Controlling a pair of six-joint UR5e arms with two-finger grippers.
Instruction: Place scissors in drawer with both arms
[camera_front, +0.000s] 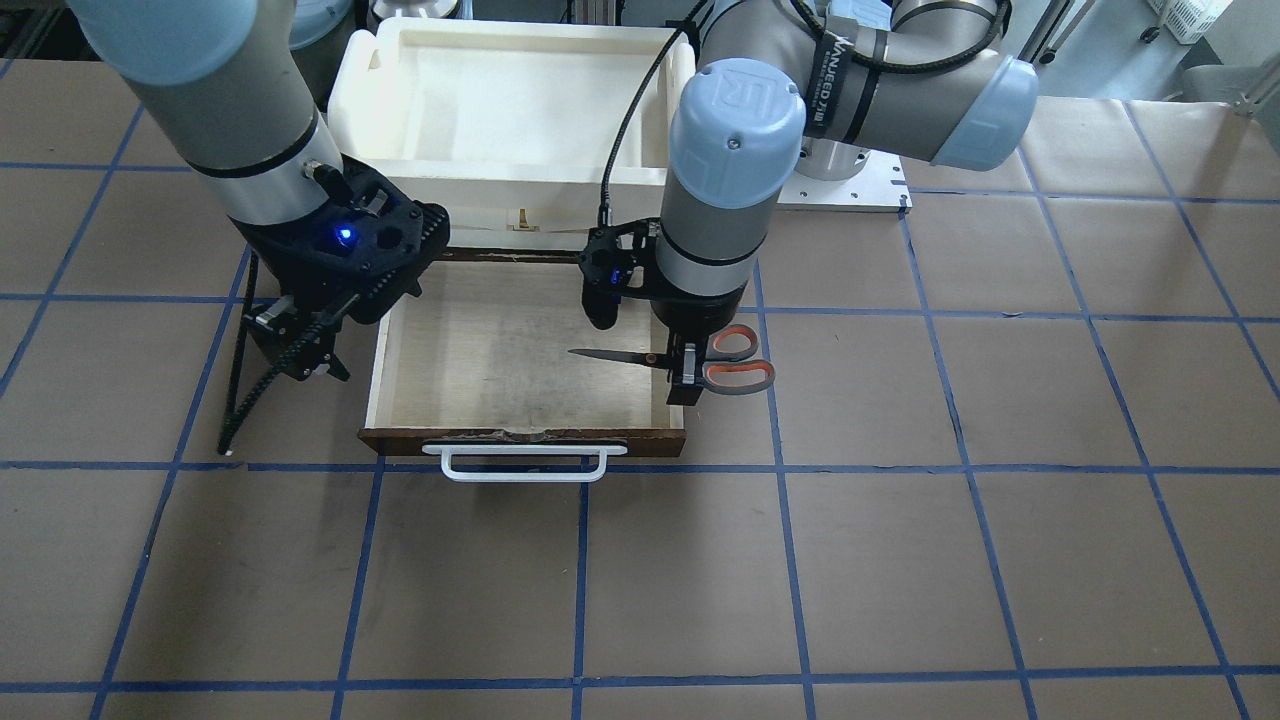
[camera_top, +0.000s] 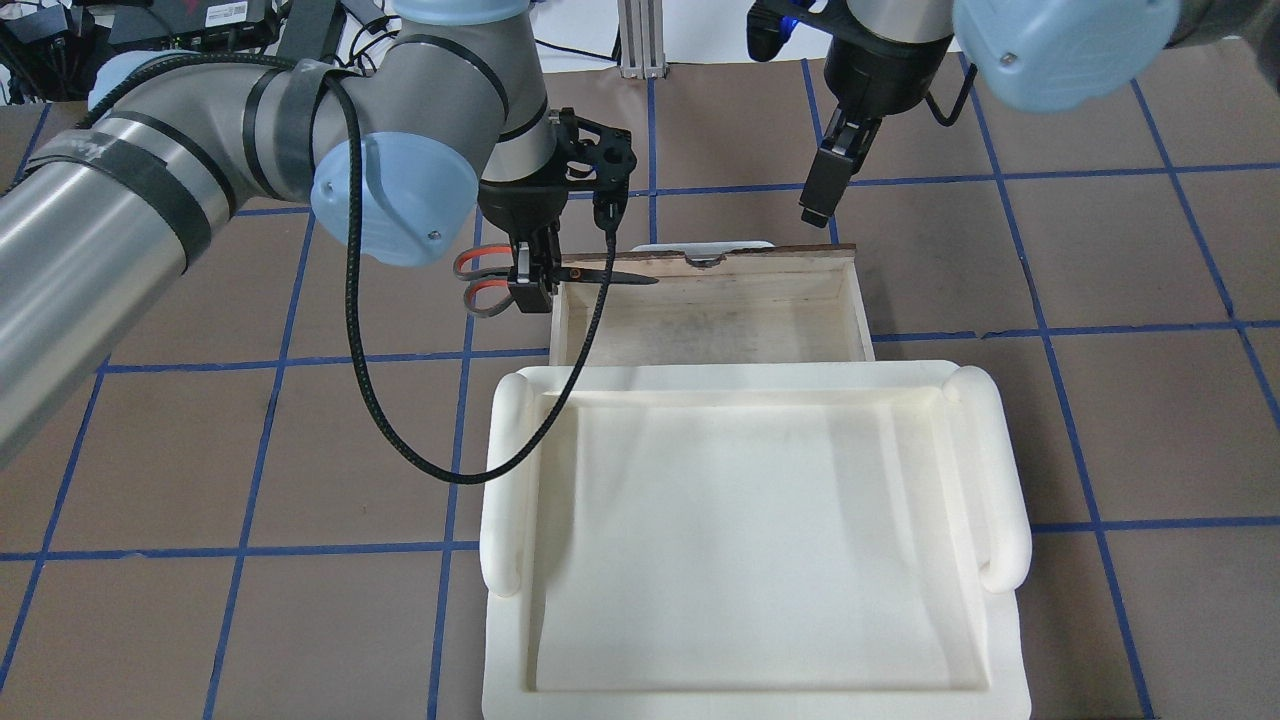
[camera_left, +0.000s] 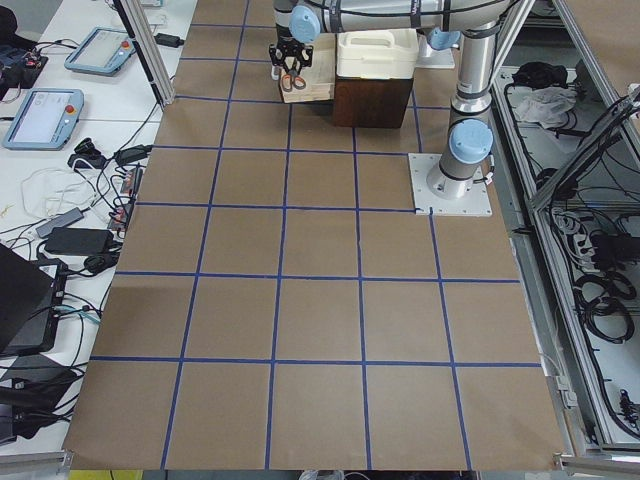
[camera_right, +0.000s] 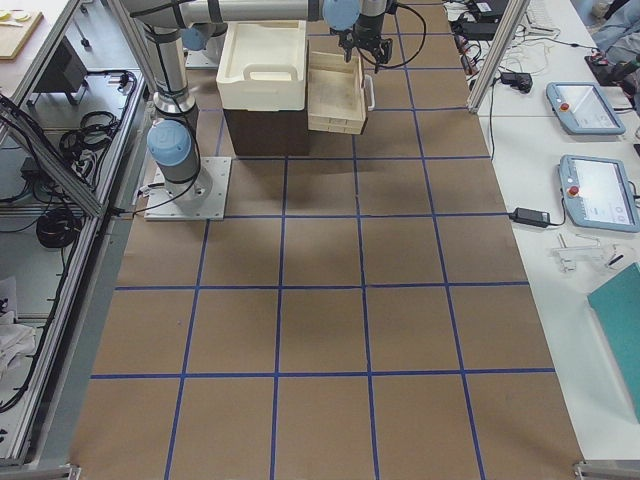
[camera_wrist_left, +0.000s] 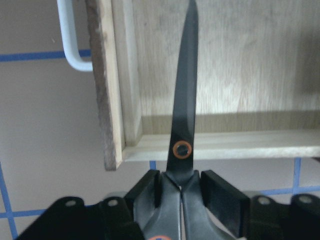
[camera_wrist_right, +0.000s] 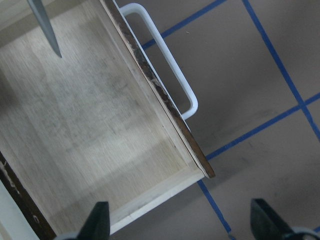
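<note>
My left gripper will release the scissors, now held level over the side wall, on the drawer's pale bottom, just behind the white bar handle (camera_front: 569, 386) (camera_wrist_left: 186, 27).
The drawer (camera_front: 520, 438) stands pulled open, with a white bar handle (camera_front: 525, 462) and a pale bare interior (camera_top: 710, 310). My left gripper (camera_front: 686, 375) is shut on the scissors (camera_front: 735, 360) near their pivot and holds them level. The orange-looped handles (camera_top: 480, 280) are outside the drawer's side wall, and the blades (camera_top: 610, 275) reach over that wall into the drawer. In the left wrist view the blade (camera_wrist_left: 186, 100) points over the drawer floor. My right gripper (camera_front: 300, 350) hangs open and empty beside the drawer's other side, its fingertips (camera_wrist_right: 100, 220) wide apart.
A cream-white plastic tray-box (camera_top: 500, 480) sits on the dark cabinet (camera_left: 370, 100) behind the drawer. A black cable (camera_top: 400, 420) loops from the left wrist over the table. Brown table with blue grid tape (camera_front: 780, 560) lies in front of the drawer.
</note>
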